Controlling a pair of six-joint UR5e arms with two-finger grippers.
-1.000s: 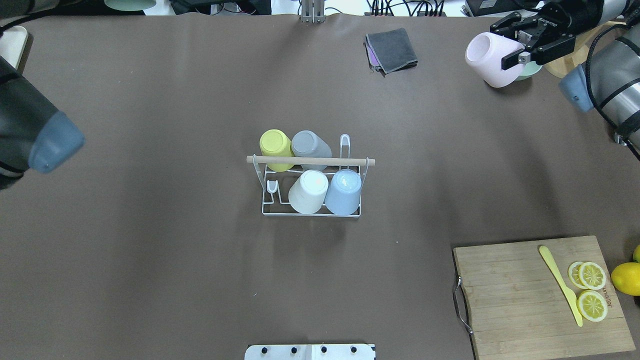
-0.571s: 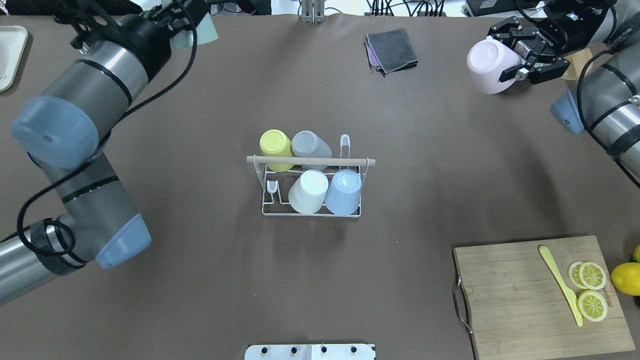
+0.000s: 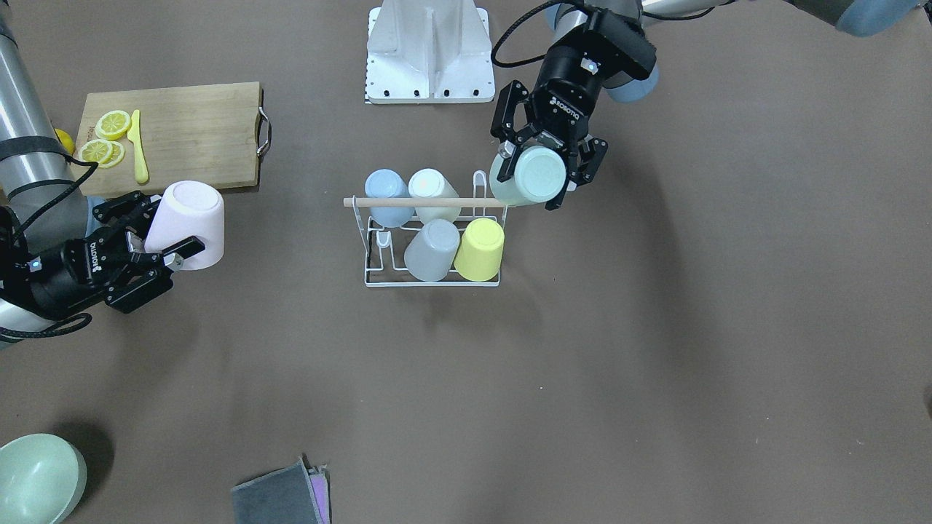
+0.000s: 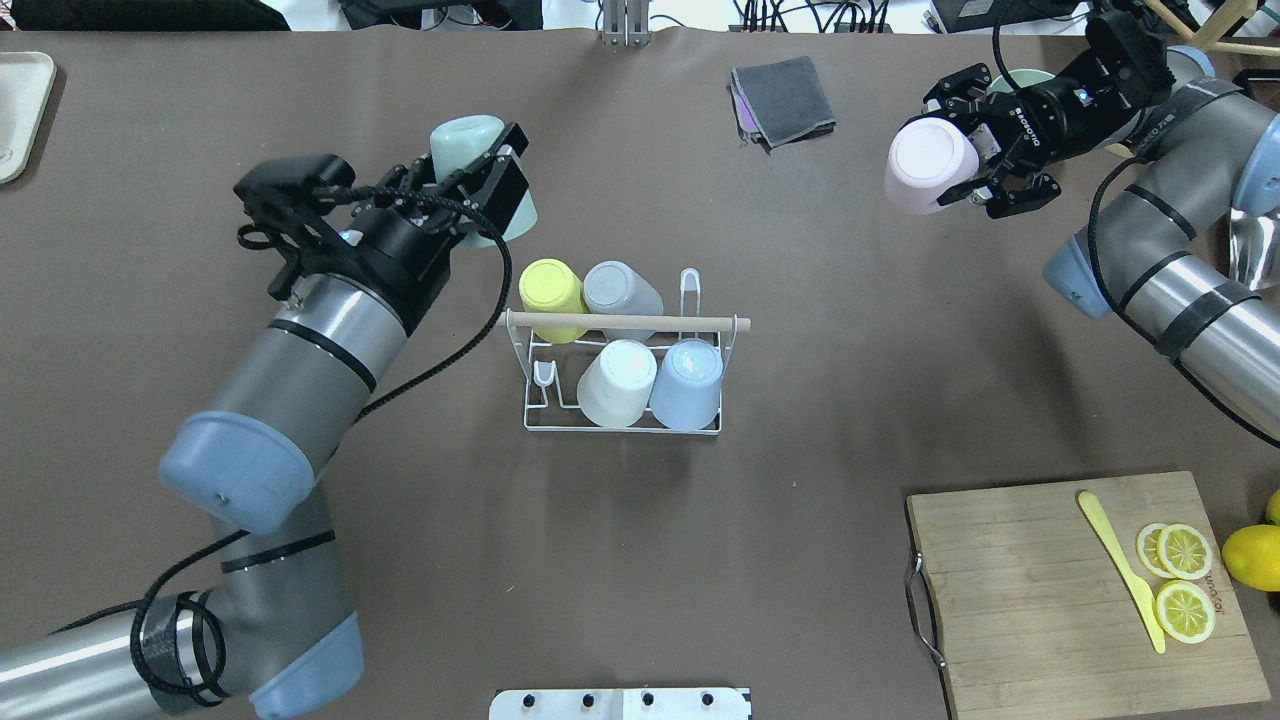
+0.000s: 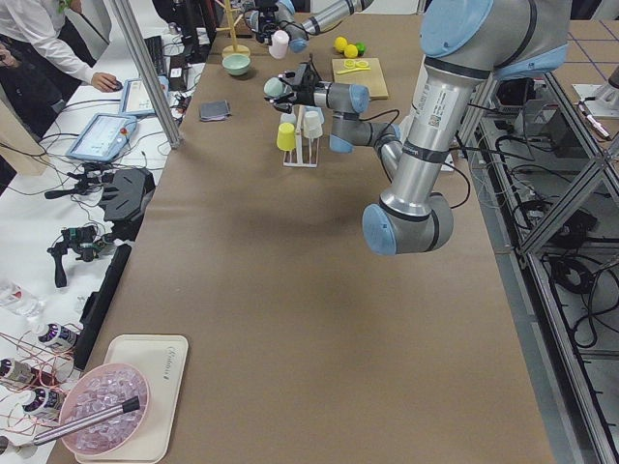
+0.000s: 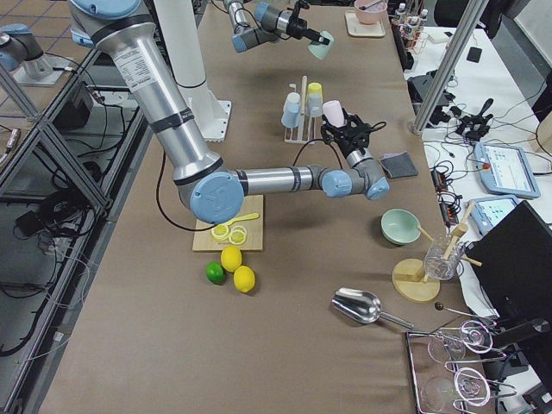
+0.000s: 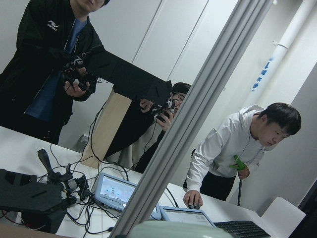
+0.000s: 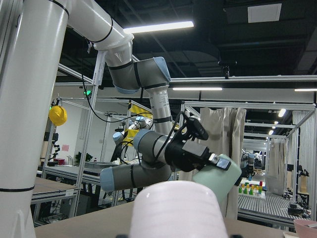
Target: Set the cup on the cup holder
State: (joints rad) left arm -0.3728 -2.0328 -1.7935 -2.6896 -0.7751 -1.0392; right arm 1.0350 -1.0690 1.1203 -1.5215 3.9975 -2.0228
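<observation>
My left gripper will let go of the mint green cup on the cup holder's bare peg [image 3: 486, 183] beside the white cup.
The cup holder [image 4: 530, 405] is a white wire rack with a wooden rod handle [image 4: 620, 322], at the table's middle. It holds a yellow cup [image 4: 548, 285], a grey cup [image 4: 618, 287], a white cup [image 4: 620, 380] and a blue cup [image 4: 690, 380], all upside down. Two prongs stand bare. My left gripper [image 4: 485, 185] is shut on a mint green cup [image 4: 462, 140], held in the air just beyond the rack's left end. In the front view this cup [image 3: 542, 175] overlaps the rod's end. My right gripper [image 4: 975, 150] is shut on a pink cup [image 4: 925, 160], far right of the rack.
A folded grey cloth [image 4: 785, 100] lies at the far edge. A wooden cutting board [image 4: 1040, 600] with lemon slices and a yellow knife [image 4: 1120, 570] is at the near right, beside a lemon [image 4: 1255, 555]. A green bowl [image 3: 36, 477] sits at the far right corner.
My left arm has swung in from the far left with the mint cup, up to the rack's left end. My right gripper has moved a little left with the pink cup.
</observation>
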